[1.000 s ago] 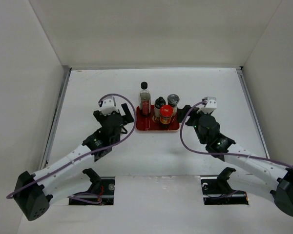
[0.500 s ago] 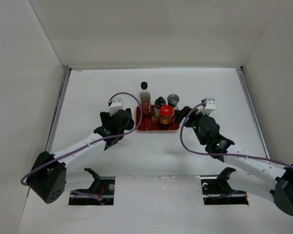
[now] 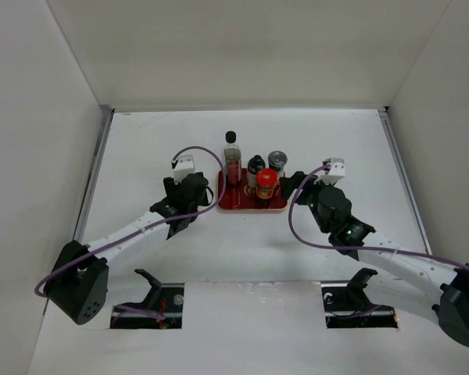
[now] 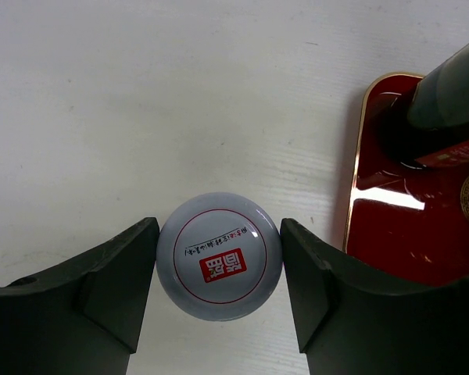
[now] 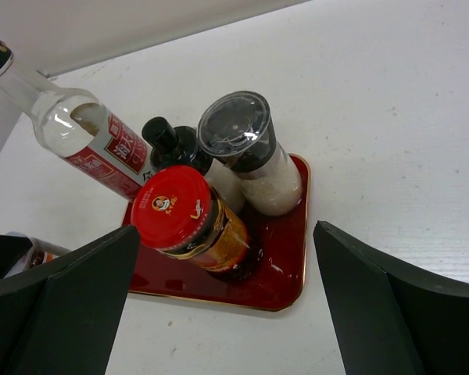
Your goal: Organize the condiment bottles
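Observation:
I will use my left gripper to set the white-lidded jar down on the red tray (image 3: 242, 196) (image 4: 467, 219) between the clear bottle and the red-capped jar.
A short white-lidded jar (image 4: 219, 256) stands on the white table just left of the red tray (image 4: 391, 234). My left gripper (image 4: 219, 267) is shut on it, with both fingers (image 4: 121, 289) pressed against the lid's sides. In the top view the left gripper (image 3: 194, 191) hides that jar. On the tray (image 3: 238, 201) stand a tall clear black-capped bottle (image 3: 231, 160), a short black-capped bottle (image 3: 255, 168), a grey-lidded grinder (image 3: 277, 161) and a red-capped jar (image 3: 266, 183). My right gripper (image 3: 293, 186) hangs open at the tray's right edge with nothing between its fingers; in its wrist view the gripper (image 5: 227, 312) faces the red-capped jar (image 5: 176, 211).
The tray (image 5: 273, 281) has a bare strip along its near side. White walls enclose the table at the left, right and back. A purple cable loops over each arm. Two dark cut-outs lie by the arm bases at the near edge.
My left gripper has moved down toward the table and its fingers have closed onto the white-lidded jar. The right arm has barely moved and stays open.

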